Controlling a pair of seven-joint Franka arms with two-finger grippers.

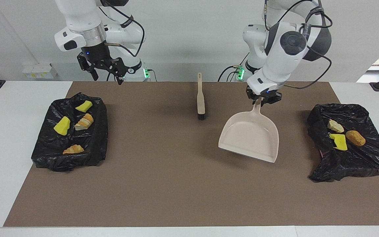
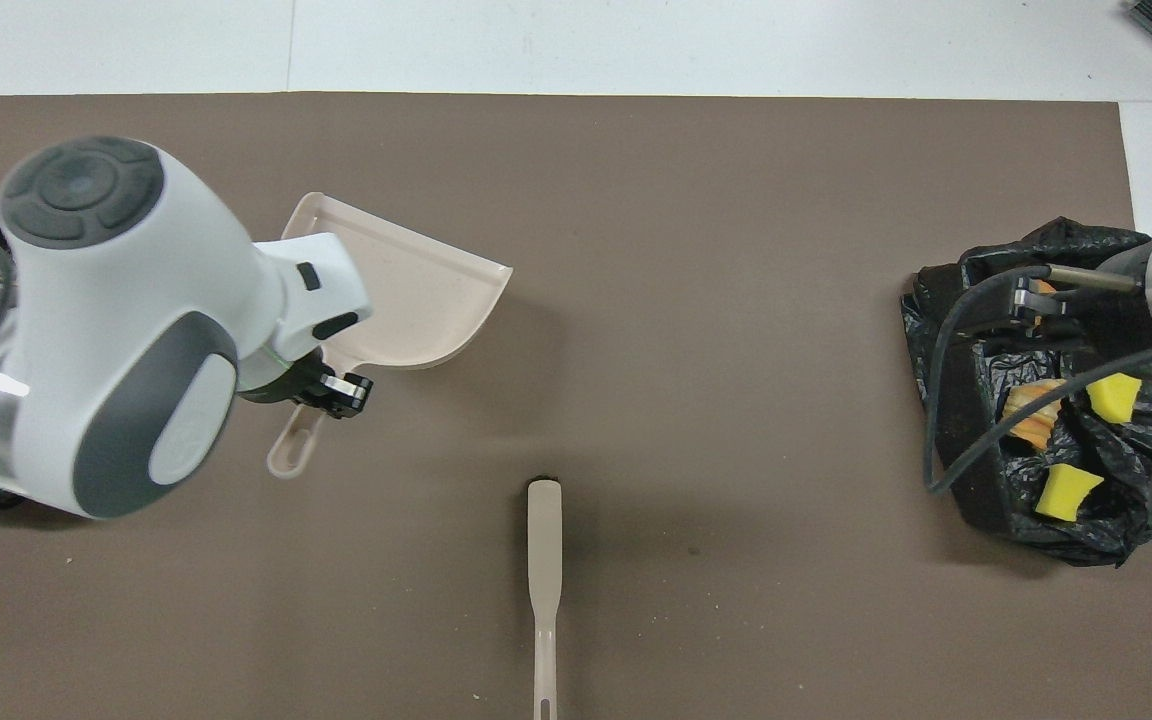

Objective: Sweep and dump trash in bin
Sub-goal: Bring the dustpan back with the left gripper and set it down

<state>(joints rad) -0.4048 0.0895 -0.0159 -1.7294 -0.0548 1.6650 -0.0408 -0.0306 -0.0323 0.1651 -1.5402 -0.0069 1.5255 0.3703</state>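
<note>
Next, my left gripper sets the beige dustpan down on the brown mat (image 2: pixel 561 341) just past the bristle end of the brush.
My left gripper (image 1: pixel 261 98) is shut on the handle of the beige dustpan (image 1: pixel 250 138), held tilted in the air over the brown mat beside the brush (image 1: pixel 201 98). Nothing lies in the pan (image 2: pixel 406 300). The trash lies in two black-lined bins. The bin (image 1: pixel 367 161) at the left arm's end holds a pale chunk (image 1: pixel 335 125), a yellow wedge (image 1: pixel 338 141) and a brown roll (image 1: pixel 355 138). The bin (image 1: pixel 44 154) at the right arm's end holds two yellow wedges (image 1: pixel 62 126) and two pastries (image 1: pixel 85 121). My right gripper (image 1: pixel 105 76) hangs open and holds nothing, over that bin's robot-side edge.
The brush (image 2: pixel 543 560) lies on the mat (image 1: pixel 163 184) near the robots, handle toward them, bristles pointing away. White table (image 1: pixel 8 131) shows past both ends of the mat. A few crumbs dot the mat near the brush.
</note>
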